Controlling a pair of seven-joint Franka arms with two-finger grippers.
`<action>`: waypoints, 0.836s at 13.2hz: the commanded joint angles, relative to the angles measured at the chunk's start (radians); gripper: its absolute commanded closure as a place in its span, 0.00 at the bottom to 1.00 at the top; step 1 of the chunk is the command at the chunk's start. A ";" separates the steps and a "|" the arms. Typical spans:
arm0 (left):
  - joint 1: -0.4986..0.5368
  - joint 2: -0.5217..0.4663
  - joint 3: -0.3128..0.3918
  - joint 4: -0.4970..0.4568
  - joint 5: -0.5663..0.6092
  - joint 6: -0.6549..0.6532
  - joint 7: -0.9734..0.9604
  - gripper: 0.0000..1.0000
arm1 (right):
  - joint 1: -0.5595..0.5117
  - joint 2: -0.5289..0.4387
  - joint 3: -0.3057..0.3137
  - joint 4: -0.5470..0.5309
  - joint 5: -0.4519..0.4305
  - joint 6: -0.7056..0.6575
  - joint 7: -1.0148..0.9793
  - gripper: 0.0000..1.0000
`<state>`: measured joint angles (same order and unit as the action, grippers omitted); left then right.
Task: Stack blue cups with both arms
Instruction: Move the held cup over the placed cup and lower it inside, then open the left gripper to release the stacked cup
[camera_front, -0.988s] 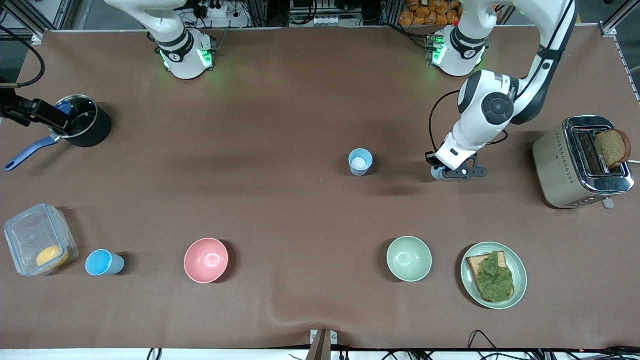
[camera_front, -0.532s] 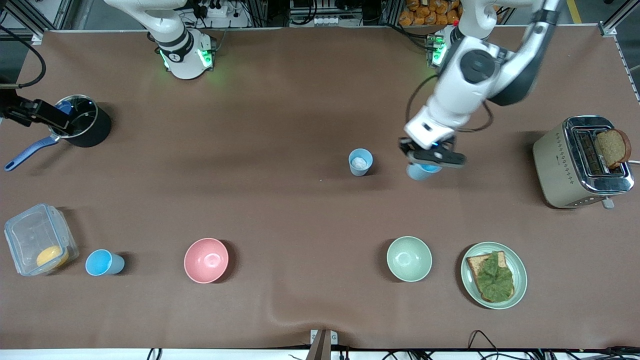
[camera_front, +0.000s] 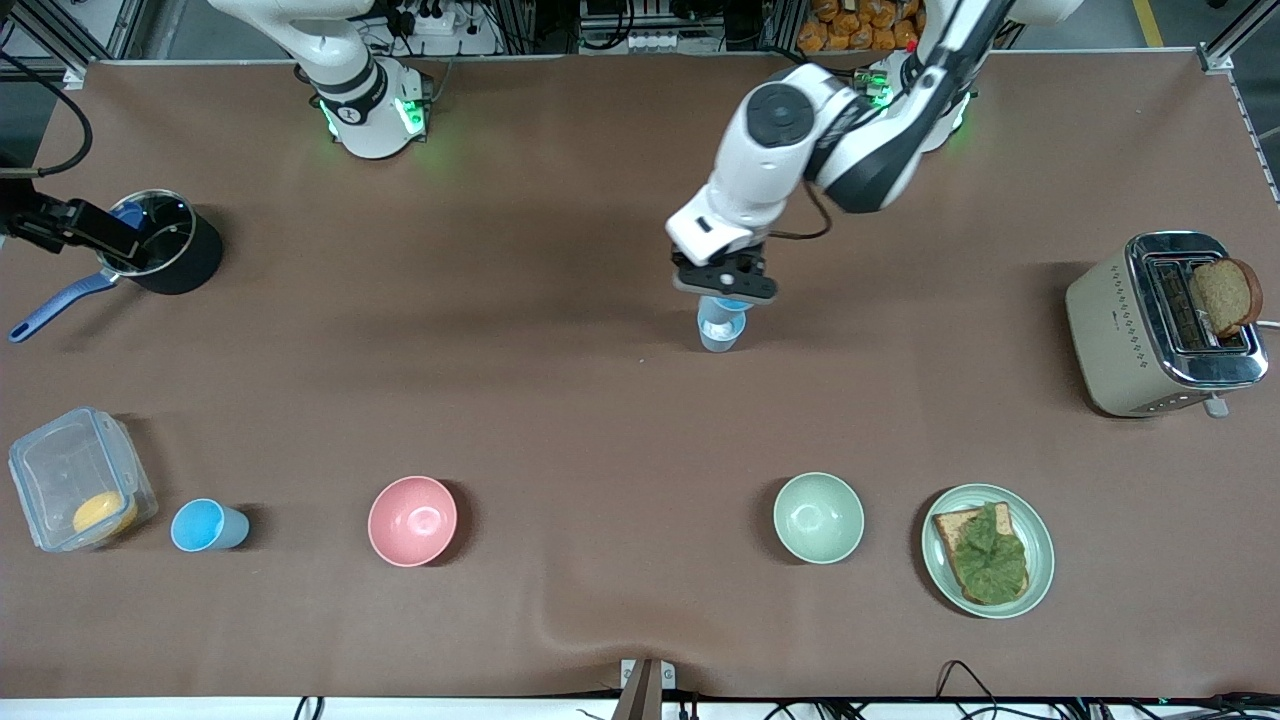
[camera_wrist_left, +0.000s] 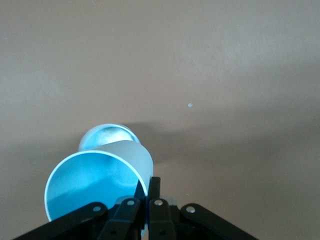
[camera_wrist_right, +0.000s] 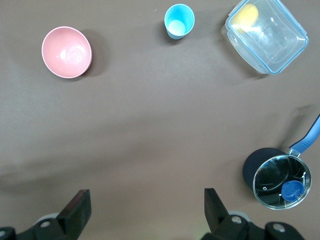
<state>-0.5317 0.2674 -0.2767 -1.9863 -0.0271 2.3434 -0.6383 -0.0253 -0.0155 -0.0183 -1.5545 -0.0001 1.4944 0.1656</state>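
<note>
My left gripper should release the light-blue cup inside the paler blue cup (camera_front: 720, 330) (camera_wrist_left: 110, 136) that is standing in the middle of the table.
My left gripper (camera_front: 725, 287) is shut on the rim of a light-blue cup (camera_front: 735, 304) and holds it tilted just over the paler blue cup (camera_front: 718, 338) that stands mid-table. In the left wrist view the fingers (camera_wrist_left: 156, 187) pinch the held cup's wall (camera_wrist_left: 95, 187), and the paler cup (camera_wrist_left: 107, 136) shows just under it. Another blue cup (camera_front: 207, 526) stands near the front camera at the right arm's end, also in the right wrist view (camera_wrist_right: 179, 21). My right gripper (camera_wrist_right: 147, 200) is open and empty, high over the table. It waits.
A pink bowl (camera_front: 412, 520) and a pale green bowl (camera_front: 818, 517) stand near the front camera. A plate with bread and lettuce (camera_front: 940, 560), a toaster (camera_front: 1120, 330), a clear container (camera_front: 60, 470) and a black pot (camera_front: 185, 265) stand around the table's ends.
My left gripper lifted the blue cup from the table near the toaster and carried it toward the middle, over the paler cup. The right arm has not moved.
</note>
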 joint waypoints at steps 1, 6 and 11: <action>-0.016 0.044 0.022 0.050 0.003 -0.016 -0.023 1.00 | -0.021 -0.021 0.012 -0.018 0.018 0.000 -0.005 0.00; -0.011 0.038 0.076 0.047 0.003 -0.016 0.012 1.00 | -0.022 -0.021 0.012 -0.018 0.018 -0.003 -0.005 0.00; -0.016 0.044 0.082 0.041 0.003 -0.016 0.009 1.00 | -0.018 -0.021 0.012 -0.016 0.018 -0.006 -0.003 0.00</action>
<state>-0.5420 0.3111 -0.1983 -1.9503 -0.0271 2.3398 -0.6387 -0.0253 -0.0155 -0.0189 -1.5549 -0.0001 1.4914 0.1656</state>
